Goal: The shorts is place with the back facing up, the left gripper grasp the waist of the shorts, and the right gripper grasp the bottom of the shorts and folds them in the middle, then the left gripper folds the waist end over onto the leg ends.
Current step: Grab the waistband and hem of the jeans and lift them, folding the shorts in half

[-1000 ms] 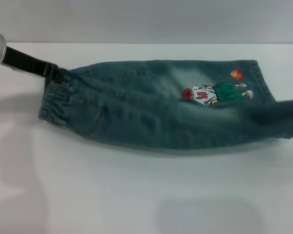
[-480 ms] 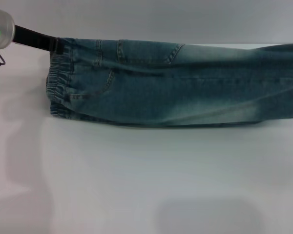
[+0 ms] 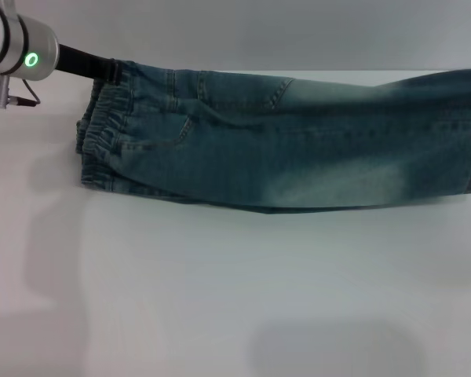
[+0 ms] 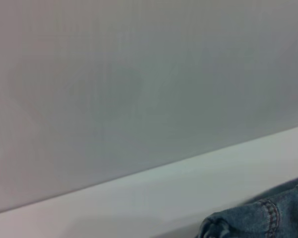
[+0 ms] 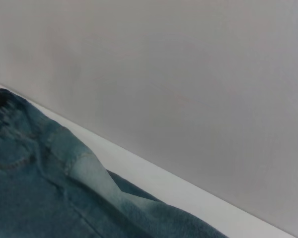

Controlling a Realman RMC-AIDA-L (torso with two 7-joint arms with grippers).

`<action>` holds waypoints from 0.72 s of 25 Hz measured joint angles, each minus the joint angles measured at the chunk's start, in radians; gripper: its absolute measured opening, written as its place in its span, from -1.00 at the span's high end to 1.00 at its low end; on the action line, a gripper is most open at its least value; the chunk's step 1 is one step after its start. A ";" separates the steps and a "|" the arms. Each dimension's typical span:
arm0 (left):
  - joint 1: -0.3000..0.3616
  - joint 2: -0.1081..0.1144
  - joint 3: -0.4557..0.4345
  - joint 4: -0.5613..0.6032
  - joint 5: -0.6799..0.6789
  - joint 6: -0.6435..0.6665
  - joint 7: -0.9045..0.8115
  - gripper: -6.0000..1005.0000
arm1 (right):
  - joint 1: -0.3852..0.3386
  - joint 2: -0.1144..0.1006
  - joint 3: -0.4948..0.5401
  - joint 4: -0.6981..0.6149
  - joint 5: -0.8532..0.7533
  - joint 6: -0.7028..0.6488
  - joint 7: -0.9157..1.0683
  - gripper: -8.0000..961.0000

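Next, I release the shorts' leg end, now held up over the table, with my right gripper on the white table [image 3: 434, 94] just before the grey wall.
The denim shorts [image 3: 282, 141] are folded lengthwise and stretched across the white table [image 3: 220, 298], with the elastic waist [image 3: 102, 137] at the left. My left gripper [image 3: 106, 71] is shut on the waist's far corner, its black finger reaching in from the silver wrist [image 3: 20, 49]. The leg ends run off the right edge, where the cloth is lifted. My right gripper is out of view. The left wrist view shows a bit of denim [image 4: 260, 220]. The right wrist view looks along the folded cloth [image 5: 39, 188].
A grey wall [image 3: 235, 31] stands right behind the table's far edge. White tabletop lies in front of the shorts, marked only by soft shadows.
The near half of the shorts has been folded over, hiding the cartoon print. The left gripper and waist have shifted a little to the right, and the cloth sits farther back.
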 joint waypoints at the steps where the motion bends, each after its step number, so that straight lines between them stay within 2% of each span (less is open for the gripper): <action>1: 0.000 0.000 0.000 0.000 0.000 0.000 0.000 0.90 | 0.000 0.000 0.000 0.000 0.000 0.000 0.000 0.99; 9: 0.007 -0.002 0.022 -0.027 -0.026 -0.069 -0.009 0.90 | 0.025 0.014 -0.054 0.107 0.017 0.219 -0.028 0.99; 18: 0.020 -0.003 0.059 -0.046 -0.049 -0.119 -0.010 0.90 | 0.086 0.016 -0.081 0.200 0.035 0.335 -0.060 0.99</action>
